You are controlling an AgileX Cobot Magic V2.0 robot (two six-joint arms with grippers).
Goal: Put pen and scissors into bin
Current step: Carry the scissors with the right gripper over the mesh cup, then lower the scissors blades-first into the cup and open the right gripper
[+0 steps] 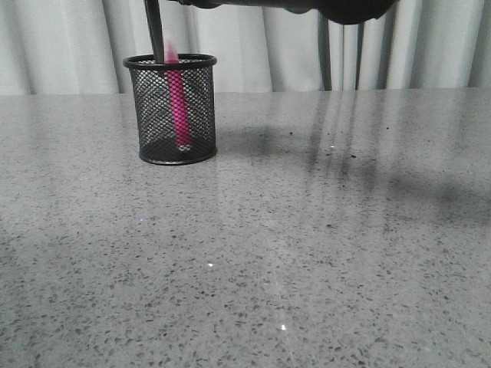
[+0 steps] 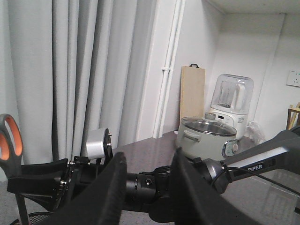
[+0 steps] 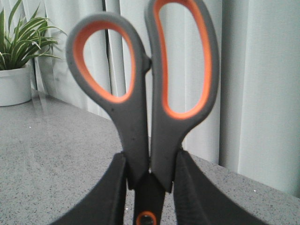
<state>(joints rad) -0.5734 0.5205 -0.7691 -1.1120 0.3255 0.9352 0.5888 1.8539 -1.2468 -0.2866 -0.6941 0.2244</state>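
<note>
The robot's right gripper will release the scissors blades-down inside the black mesh bin [image 1: 186,86], next to the pink pen.
The black mesh bin [image 1: 170,107] stands on the grey table at the far left. The pink pen [image 1: 178,103] stands inside it, its pale end just above the rim. The scissors' dark blades [image 1: 155,29] hang point-down into the bin beside the pen. My right gripper [image 3: 149,176] is shut on the scissors [image 3: 145,93] just below the grey, orange-lined handles and holds them upright. My left gripper [image 2: 150,155] is open and empty; it looks across at the right arm [image 2: 154,185] and one scissors handle [image 2: 9,140]. The bin's rim [image 2: 28,218] shows below that handle.
The speckled grey table [image 1: 307,230] reaches back to pale curtains [image 1: 69,46]. Part of an arm [image 1: 307,6] spans the top of the front view. A potted plant [image 3: 16,70] stands on the table. A rice cooker [image 2: 206,138], a blender [image 2: 232,105] and a wooden board [image 2: 192,93] stand beyond.
</note>
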